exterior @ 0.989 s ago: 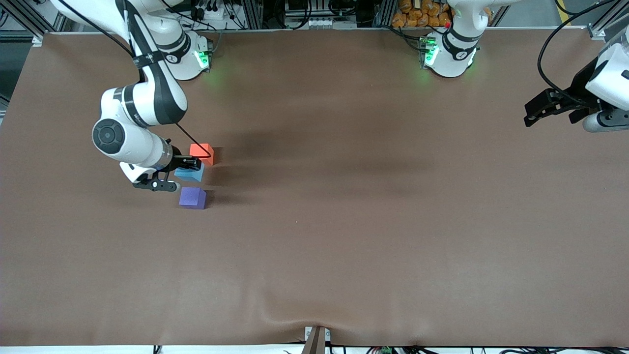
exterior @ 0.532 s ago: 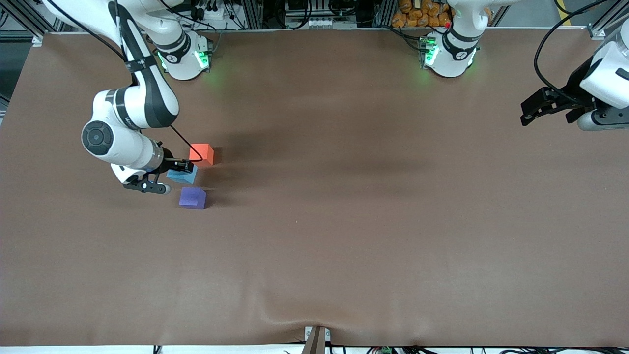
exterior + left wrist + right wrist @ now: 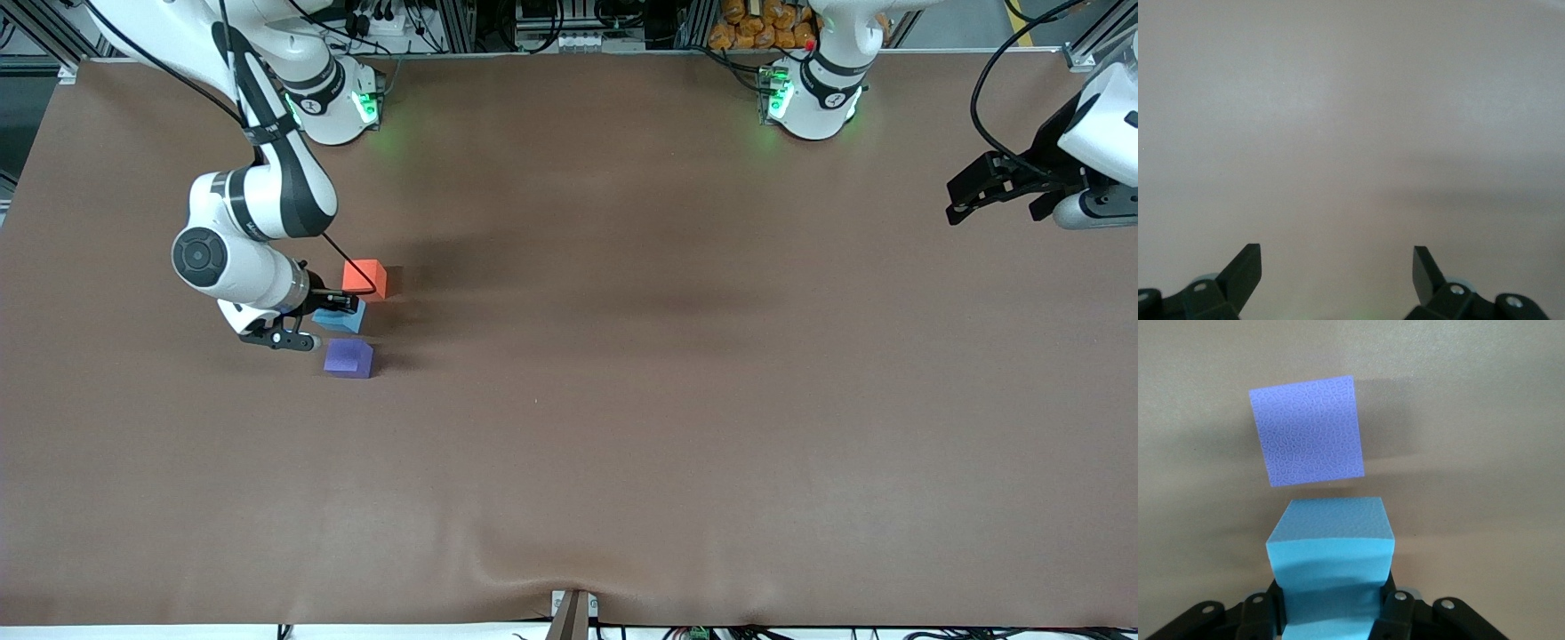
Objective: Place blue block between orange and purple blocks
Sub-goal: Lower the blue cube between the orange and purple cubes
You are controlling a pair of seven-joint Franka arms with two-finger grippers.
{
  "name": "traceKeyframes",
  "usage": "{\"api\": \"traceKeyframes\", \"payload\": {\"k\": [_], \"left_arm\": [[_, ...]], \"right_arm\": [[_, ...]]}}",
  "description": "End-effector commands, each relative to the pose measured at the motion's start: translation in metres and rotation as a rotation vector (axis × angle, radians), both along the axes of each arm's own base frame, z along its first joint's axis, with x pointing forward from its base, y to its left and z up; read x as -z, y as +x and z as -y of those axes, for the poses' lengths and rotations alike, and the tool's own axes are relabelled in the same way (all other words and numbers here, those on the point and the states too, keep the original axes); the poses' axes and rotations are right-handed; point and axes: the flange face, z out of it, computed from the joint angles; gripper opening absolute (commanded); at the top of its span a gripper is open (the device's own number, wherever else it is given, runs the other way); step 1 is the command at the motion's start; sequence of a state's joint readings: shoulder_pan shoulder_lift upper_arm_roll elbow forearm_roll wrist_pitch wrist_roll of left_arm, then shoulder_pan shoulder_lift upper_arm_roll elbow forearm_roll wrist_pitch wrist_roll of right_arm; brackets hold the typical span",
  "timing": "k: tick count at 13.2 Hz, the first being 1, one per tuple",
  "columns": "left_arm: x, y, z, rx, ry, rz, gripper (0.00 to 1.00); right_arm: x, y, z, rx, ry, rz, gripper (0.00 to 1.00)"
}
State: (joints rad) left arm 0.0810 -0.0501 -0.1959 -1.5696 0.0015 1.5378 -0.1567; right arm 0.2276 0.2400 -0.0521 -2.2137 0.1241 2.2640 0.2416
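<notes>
Next, my right gripper sets the blue block down on the table [image 3: 357, 325] [image 3: 1323, 523], between the purple block and the orange one, with a small gap left beside the purple one.
My right gripper [image 3: 336, 309] is shut on the blue block [image 3: 341, 318], squeezing its sides so the foam bulges [image 3: 1331, 567]. It holds the block over the gap between the orange block [image 3: 364, 277] and the purple block [image 3: 348, 357], which lies nearer the front camera. In the right wrist view the purple block [image 3: 1308, 430] sits on the table just past the blue one. My left gripper [image 3: 965, 203] waits open above the table's edge at the left arm's end; its fingers [image 3: 1245, 270] frame only bare table.
The brown table cover [image 3: 622, 356] stretches wide around the three blocks. Both arm bases [image 3: 813, 98] stand along the edge farthest from the front camera. A small bracket [image 3: 572, 613] sits at the table's nearest edge.
The right gripper with the blue block came down a little, staying roughly over the gap between the orange and purple blocks. The left gripper drifted slightly.
</notes>
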Motion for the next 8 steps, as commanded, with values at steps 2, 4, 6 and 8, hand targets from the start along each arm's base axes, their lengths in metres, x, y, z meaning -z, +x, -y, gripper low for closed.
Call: {"api": "traceKeyframes", "payload": {"k": [2,4,6,8], "left_arm": [[-0.008,-0.006,0.0,0.02,0.002,0.004,1.0],[-0.009,-0.007,0.005,0.029,0.002,0.006,1.0],[-0.009,-0.007,0.007,0.033,0.003,0.006,1.0],[-0.009,-0.008,0.007,0.032,0.003,0.003,1.0]], "right_arm": [[0.014,-0.003,-0.01,-0.038,-0.007,0.004,0.21],[0.018,-0.003,-0.013,-0.044,-0.007,0.012,0.22],[0.024,-0.006,-0.013,-0.044,-0.01,0.002,0.22],[0.026,-0.006,-0.011,-0.048,-0.013,0.0,0.23]]}}
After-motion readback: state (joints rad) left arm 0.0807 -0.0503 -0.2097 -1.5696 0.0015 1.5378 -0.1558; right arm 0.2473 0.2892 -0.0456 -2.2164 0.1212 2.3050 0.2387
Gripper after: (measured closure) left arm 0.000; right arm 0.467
